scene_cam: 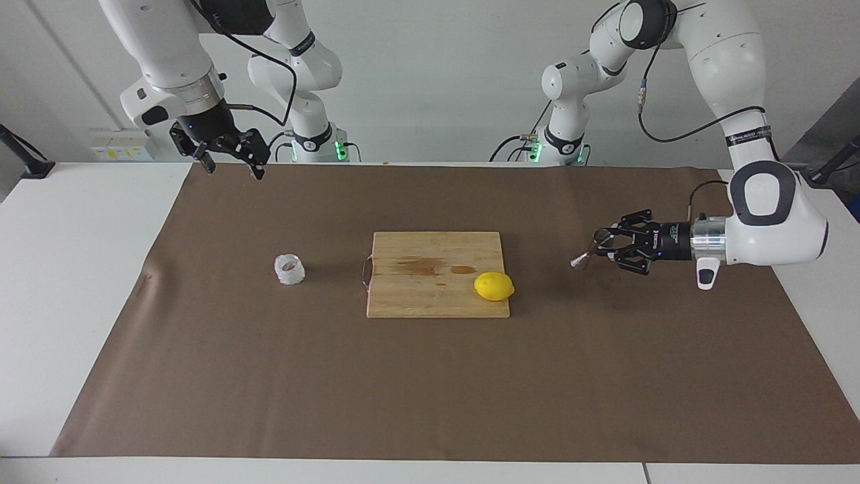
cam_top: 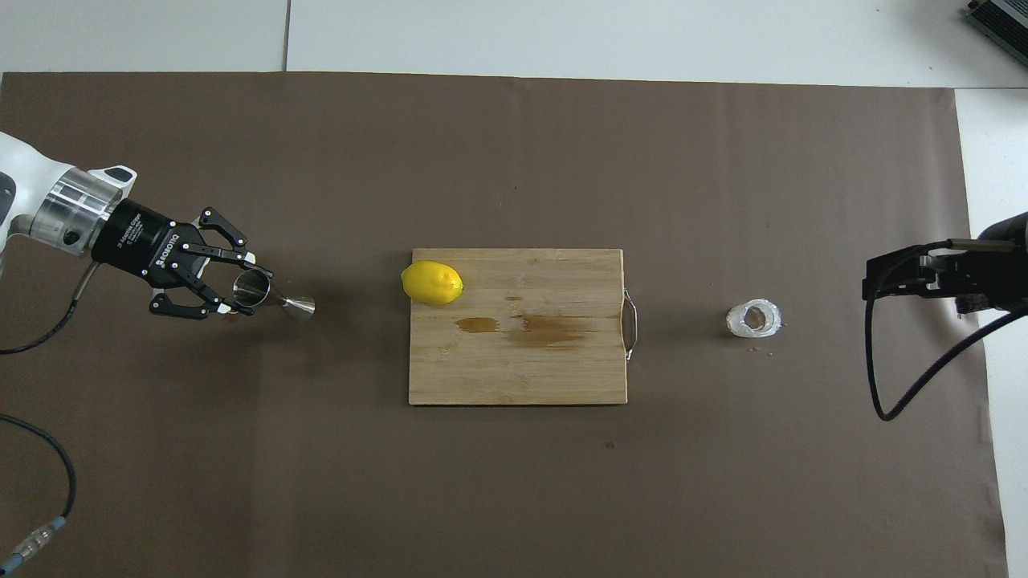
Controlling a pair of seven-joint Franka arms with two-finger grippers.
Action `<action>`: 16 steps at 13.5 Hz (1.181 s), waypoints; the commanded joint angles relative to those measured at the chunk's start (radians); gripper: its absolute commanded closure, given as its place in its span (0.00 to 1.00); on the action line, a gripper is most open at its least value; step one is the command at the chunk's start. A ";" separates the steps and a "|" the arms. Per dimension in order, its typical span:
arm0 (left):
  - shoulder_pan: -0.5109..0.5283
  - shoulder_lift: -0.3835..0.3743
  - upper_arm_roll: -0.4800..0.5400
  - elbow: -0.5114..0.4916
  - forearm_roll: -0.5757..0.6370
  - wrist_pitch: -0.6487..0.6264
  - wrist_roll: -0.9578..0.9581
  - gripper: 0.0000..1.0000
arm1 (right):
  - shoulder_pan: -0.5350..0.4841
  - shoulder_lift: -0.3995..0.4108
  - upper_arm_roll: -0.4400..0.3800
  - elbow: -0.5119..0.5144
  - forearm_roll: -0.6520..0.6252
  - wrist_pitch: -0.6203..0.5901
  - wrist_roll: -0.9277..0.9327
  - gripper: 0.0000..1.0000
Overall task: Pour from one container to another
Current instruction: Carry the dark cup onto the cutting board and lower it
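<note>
My left gripper is to release the steel jigger, and it will do so on the larger wet stain of the wooden cutting board (cam_top: 545, 327). The jigger now hangs tilted over the brown mat.
The steel hourglass jigger (scene_cam: 583, 257) (cam_top: 281, 299) hangs tilted over the brown mat, between the mat's edge at the left arm's end and the cutting board. My left gripper (scene_cam: 605, 243) (cam_top: 245, 291) lies level and is shut on its upper cone. The small clear faceted cup (scene_cam: 289, 269) (cam_top: 753, 319) stands on the mat beside the board's handle, toward the right arm's end. My right gripper (scene_cam: 232, 165) (cam_top: 883, 277) waits open and holds nothing, high over the mat's edge at the right arm's end.
A wooden cutting board (scene_cam: 437, 299) (cam_top: 522, 373) with wet stains lies mid-table on the mat (scene_cam: 403, 390). A yellow lemon (scene_cam: 494, 286) (cam_top: 432, 282) sits on the board's corner toward the left arm's end. A black cable loops down from the right arm.
</note>
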 commanded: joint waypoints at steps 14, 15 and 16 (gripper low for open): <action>-0.495 0.023 -0.038 -0.023 -0.094 0.437 -0.218 0.90 | -0.009 -0.024 0.001 -0.031 0.028 0.016 0.015 0.00; -0.520 0.037 -0.038 -0.023 -0.094 0.478 -0.219 0.90 | -0.009 -0.024 0.001 -0.031 0.028 0.016 0.015 0.00; -0.543 0.048 -0.038 -0.023 -0.094 0.506 -0.219 0.90 | -0.009 -0.024 0.001 -0.031 0.028 0.016 0.015 0.00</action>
